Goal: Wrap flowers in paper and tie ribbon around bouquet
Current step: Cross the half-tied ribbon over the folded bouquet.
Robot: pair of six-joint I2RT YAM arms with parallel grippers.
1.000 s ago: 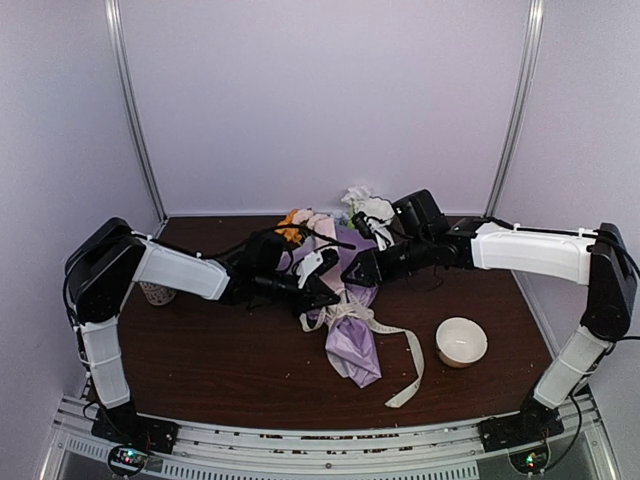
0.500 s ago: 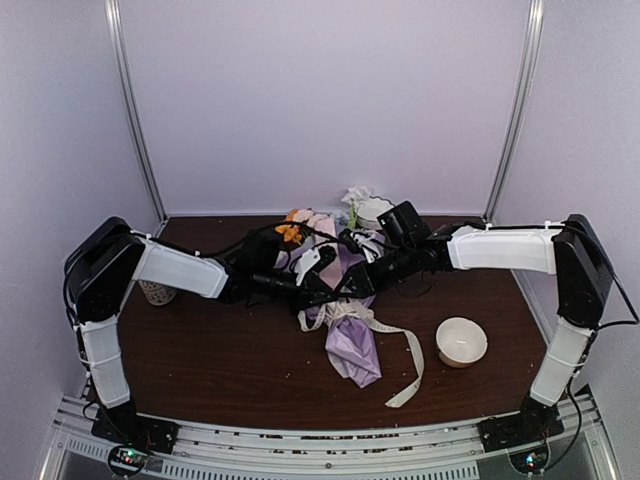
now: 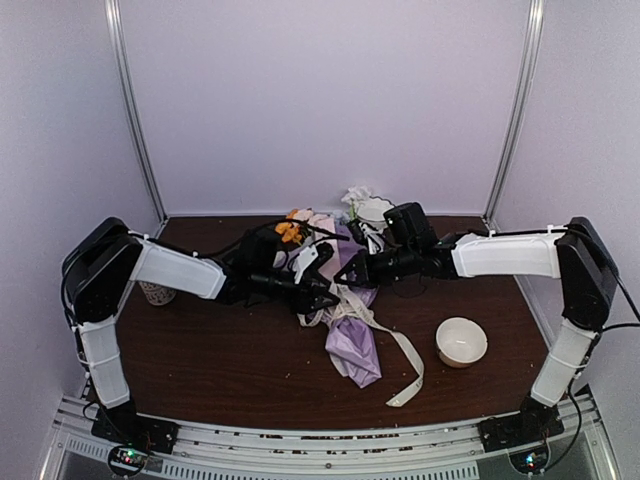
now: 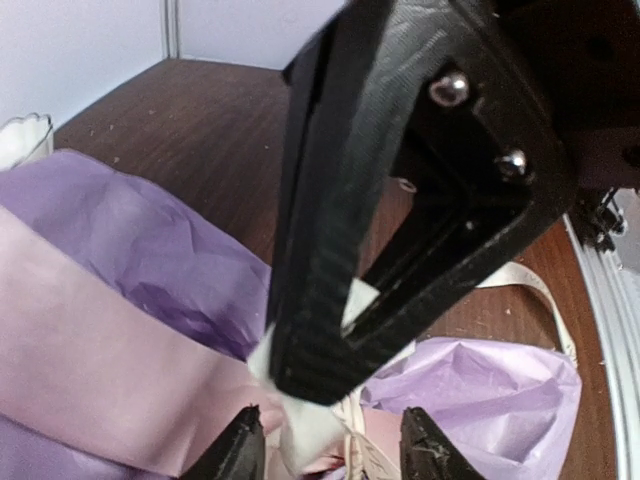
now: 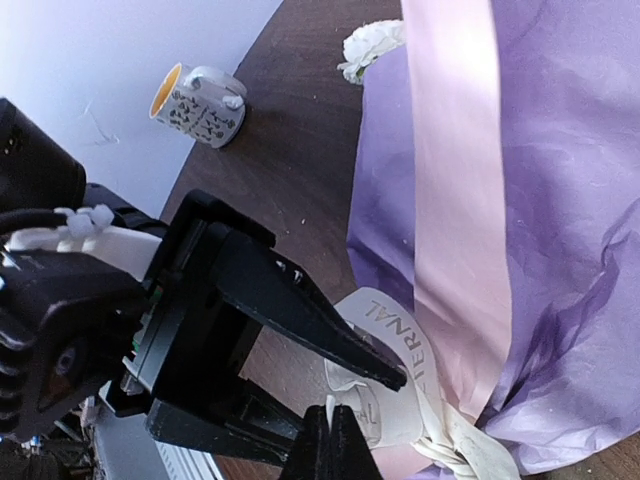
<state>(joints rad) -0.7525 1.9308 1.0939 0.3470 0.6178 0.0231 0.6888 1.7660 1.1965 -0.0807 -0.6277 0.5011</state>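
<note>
Next, my left gripper takes the ribbon end that my right gripper holds above the knot, so that my right gripper is free to grip ribbon (image 4: 352, 422) beside the knot.
The bouquet (image 3: 352, 345) lies mid-table, a purple paper cone with a pink fold stripe (image 5: 450, 200), and orange and white flowers (image 3: 292, 230) poke out at its far end. The cream ribbon (image 3: 408, 360) is knotted round its waist, one tail trailing toward the front. My right gripper (image 5: 330, 440) is shut on a ribbon end beside the knot, next to the printed loop (image 5: 400, 365). My left gripper (image 4: 330, 455) stands open just over the knot, with the ribbon (image 4: 310, 425) loose between its fingertips. The right gripper's black fingers (image 4: 320, 230) fill the left wrist view.
A white bowl (image 3: 461, 341) sits at the front right. A patterned mug (image 5: 200, 105) stands at the left behind my left arm. A white crumpled item (image 3: 366, 205) rests by the back wall. The metal rail (image 3: 320, 440) runs along the near edge.
My right gripper came left to the knot and shut on the ribbon end. My left gripper, shut before, has opened and let the ribbon go.
</note>
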